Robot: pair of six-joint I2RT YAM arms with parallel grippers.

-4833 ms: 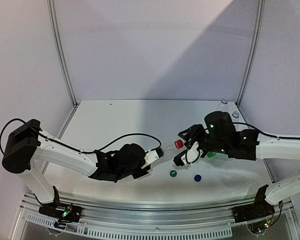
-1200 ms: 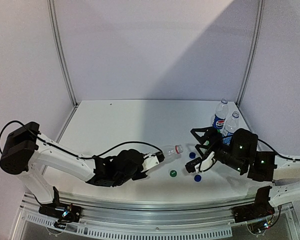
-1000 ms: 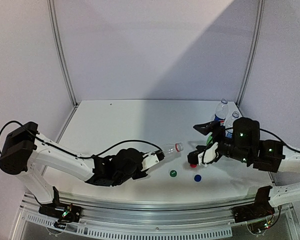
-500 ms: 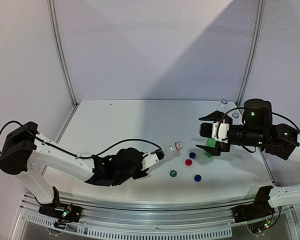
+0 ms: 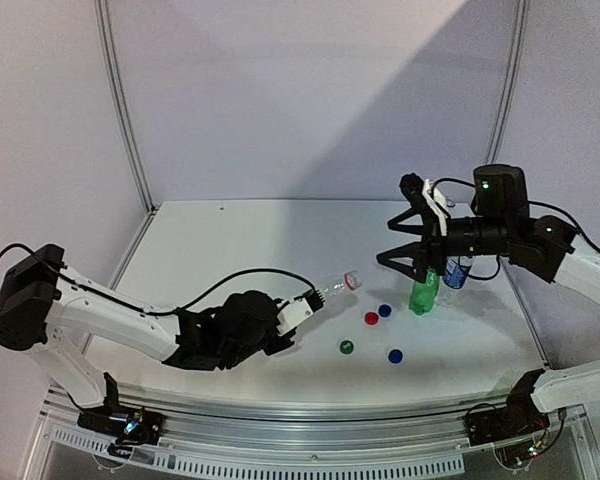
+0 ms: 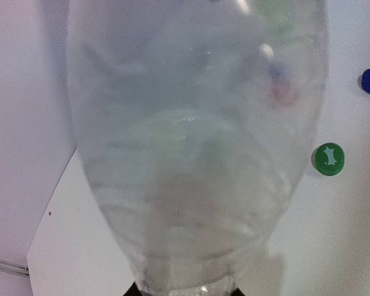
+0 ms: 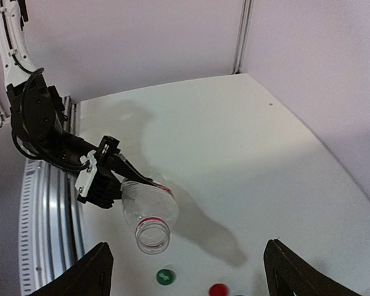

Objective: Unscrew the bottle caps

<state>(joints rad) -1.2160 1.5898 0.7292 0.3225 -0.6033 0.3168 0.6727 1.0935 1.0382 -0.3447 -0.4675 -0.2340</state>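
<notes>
Next, I move my right gripper to the clear bottle held by my left gripper and close it on the bottle's neck at its red ring (image 5: 351, 281) (image 7: 152, 226).
My left gripper (image 5: 308, 304) is shut on the base of a clear bottle (image 5: 332, 290) and holds it tilted above the table. The open neck with its red ring (image 7: 153, 235) points toward the right arm. This bottle (image 6: 197, 142) fills the left wrist view and hides the fingers. My right gripper (image 5: 412, 238) hangs open and empty, high above the standing green bottle (image 5: 423, 293). On the table lie a red cap (image 5: 371, 318), a blue cap (image 5: 385, 311), a green cap (image 5: 346, 347) and another blue cap (image 5: 395, 355).
A clear bottle with a blue label (image 5: 456, 271) stands just behind the green one, partly covered by the right arm. Frame posts and white walls close the table at the back and sides. The left arm's cable loops over the table (image 5: 230, 240).
The red cap has come off the held bottle and now lies on the table. My right gripper has risen up and back from the caps. The left arm lifted the bottle's neck slightly.
</notes>
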